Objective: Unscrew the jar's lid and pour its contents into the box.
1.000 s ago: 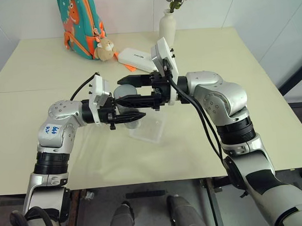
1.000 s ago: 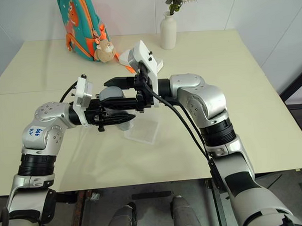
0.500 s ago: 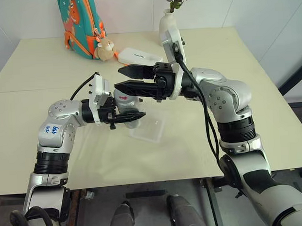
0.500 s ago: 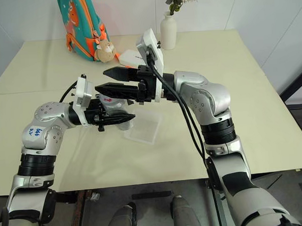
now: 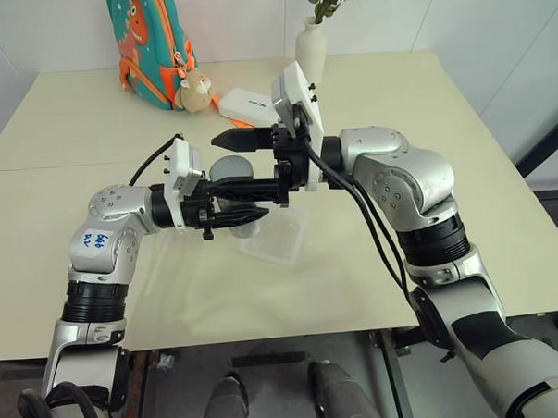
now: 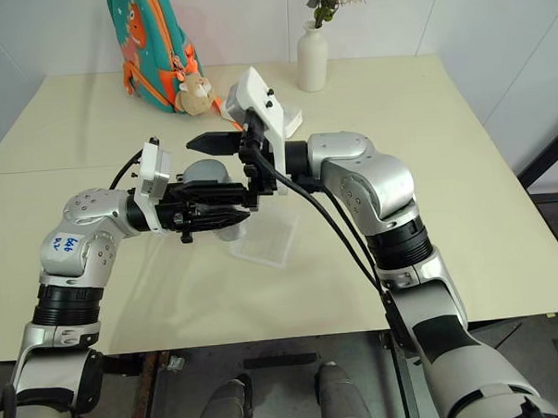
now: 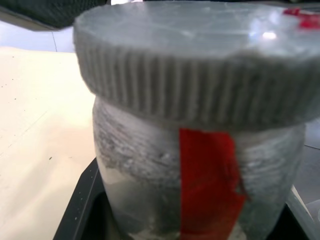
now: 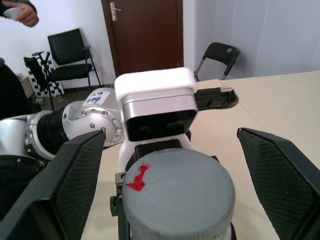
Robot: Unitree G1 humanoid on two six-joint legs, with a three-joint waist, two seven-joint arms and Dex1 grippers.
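The lid sits low between my open right fingers; next I lower them, grip the lid's ribbed side (image 7: 195, 92) and lift it off.
My left gripper (image 5: 254, 213) is shut on the jar (image 7: 200, 170), a greyish translucent cylinder with a red stripe, and holds it upright above the near left corner of the box (image 5: 280, 239). The grey ribbed lid (image 8: 177, 187) with a red mark sits on the jar. My right gripper (image 5: 218, 163) reaches in from the right. It is open, with one finger on each side of the lid and a gap on both sides. The box is a shallow clear tray on the table. I cannot make out the contents through the jar's cloudy wall.
At the back of the table stand a teal backpack (image 5: 147, 43) with a plush toy (image 5: 195, 90), a white oblong case (image 5: 251, 106) and a white vase (image 5: 310, 48). Beyond the table are chairs (image 8: 70, 55) and a person's hand (image 8: 20, 12).
My right gripper was shut on the lid, then let go, swung up and opened. Now its fingers stand wide around the lid again. The left gripper and jar have stayed put.
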